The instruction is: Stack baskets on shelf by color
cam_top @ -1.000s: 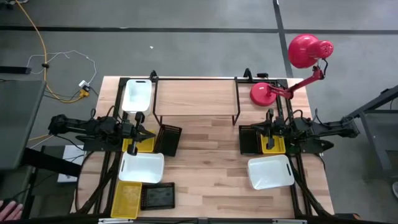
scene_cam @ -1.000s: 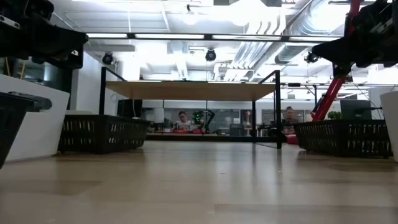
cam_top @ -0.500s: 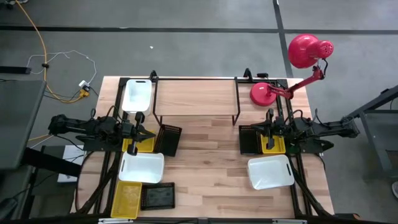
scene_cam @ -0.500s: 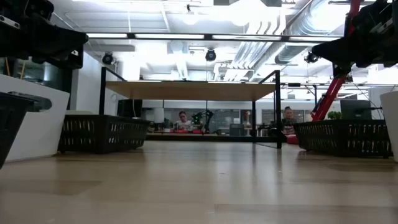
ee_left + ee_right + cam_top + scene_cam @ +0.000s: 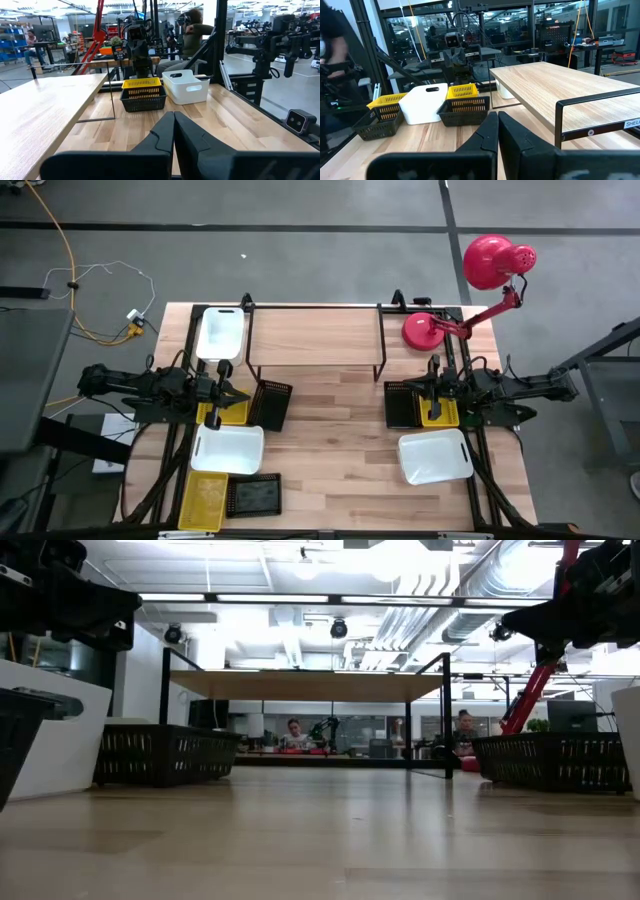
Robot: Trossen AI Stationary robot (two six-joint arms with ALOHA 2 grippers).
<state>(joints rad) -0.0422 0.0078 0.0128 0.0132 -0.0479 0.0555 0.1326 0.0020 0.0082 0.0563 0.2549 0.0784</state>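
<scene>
The black basket's rim has a part about halfway along the side [image 5: 386, 406] facing the table's bare middle. Next, my right gripper closes on the rim there.
The shelf [image 5: 315, 335] stands at the table's far middle, its plank top bare. On the left side of the table lie white baskets [image 5: 220, 332] [image 5: 228, 448], yellow baskets [image 5: 225, 412] [image 5: 203, 500] and black baskets [image 5: 270, 405] [image 5: 253, 496]. On the right side a yellow basket [image 5: 142, 84] sits beside a black one [image 5: 144, 101], next to a white basket [image 5: 435, 456]. My left gripper [image 5: 173, 131] hovers level and shut above the left yellow basket. My right gripper [image 5: 497, 131] hovers level and shut above the right black basket. Both hold nothing.
A red desk lamp [image 5: 470, 290] stands at the far right corner, its base by the shelf's right end. The middle of the wooden table [image 5: 330, 440] lies bare between the two groups of baskets. People sit in the room beyond the table.
</scene>
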